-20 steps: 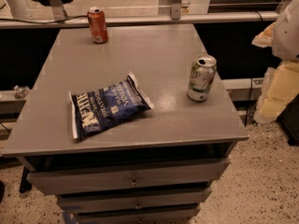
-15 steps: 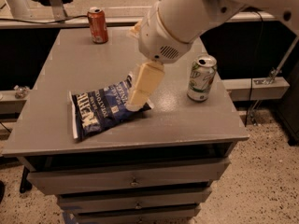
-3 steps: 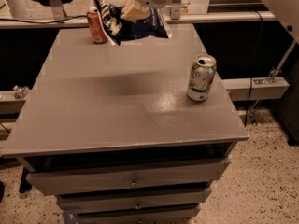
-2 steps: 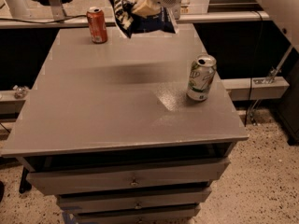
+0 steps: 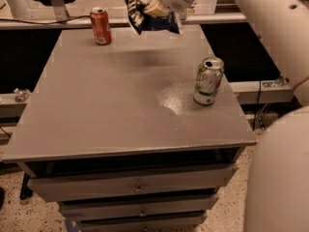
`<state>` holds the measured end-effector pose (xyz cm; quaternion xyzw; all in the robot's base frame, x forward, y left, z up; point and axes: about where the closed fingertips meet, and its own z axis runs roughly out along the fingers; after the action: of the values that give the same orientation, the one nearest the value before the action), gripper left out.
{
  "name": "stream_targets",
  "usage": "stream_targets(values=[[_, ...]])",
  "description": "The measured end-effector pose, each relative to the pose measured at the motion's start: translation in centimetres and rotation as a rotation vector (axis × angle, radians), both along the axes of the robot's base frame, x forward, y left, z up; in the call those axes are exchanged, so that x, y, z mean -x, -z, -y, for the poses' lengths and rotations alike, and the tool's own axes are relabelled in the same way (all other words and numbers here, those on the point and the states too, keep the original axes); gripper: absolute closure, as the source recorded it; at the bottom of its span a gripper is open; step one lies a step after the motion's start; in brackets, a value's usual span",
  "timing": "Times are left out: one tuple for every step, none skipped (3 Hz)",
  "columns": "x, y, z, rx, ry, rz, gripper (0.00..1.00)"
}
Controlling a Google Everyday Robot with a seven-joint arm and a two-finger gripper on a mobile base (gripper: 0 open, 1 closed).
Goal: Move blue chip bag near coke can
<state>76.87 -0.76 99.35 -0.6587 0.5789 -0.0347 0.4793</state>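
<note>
I will let go of the blue chip bag on the far part of the grey table (image 5: 135, 37), next to the coke can.
The blue chip bag (image 5: 148, 16) hangs crumpled in the air above the far edge of the grey table (image 5: 111, 95), held by my gripper (image 5: 157, 6), which is shut on its top. The coke can (image 5: 101, 26) stands upright at the far left of the table, a short way to the left of the bag and below it. The bag does not touch the table or the can.
A white-and-green soda can (image 5: 208, 80) stands upright near the table's right edge. Drawers (image 5: 135, 187) run below the table front. My white arm (image 5: 270, 37) fills the right side. A rail (image 5: 43, 22) runs behind the table.
The bag, earlier flat on the table's left front, is lifted and carried to the far edge. In the last second it moved right, away from the coke can.
</note>
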Motion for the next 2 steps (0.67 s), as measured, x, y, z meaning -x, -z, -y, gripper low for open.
stream_targets(values=[[-3.2,2.2,-2.8,-0.043,-0.033,-0.027,1.00],[-4.7,4.1,-5.7,-0.019,-0.066,-0.053,1.00]])
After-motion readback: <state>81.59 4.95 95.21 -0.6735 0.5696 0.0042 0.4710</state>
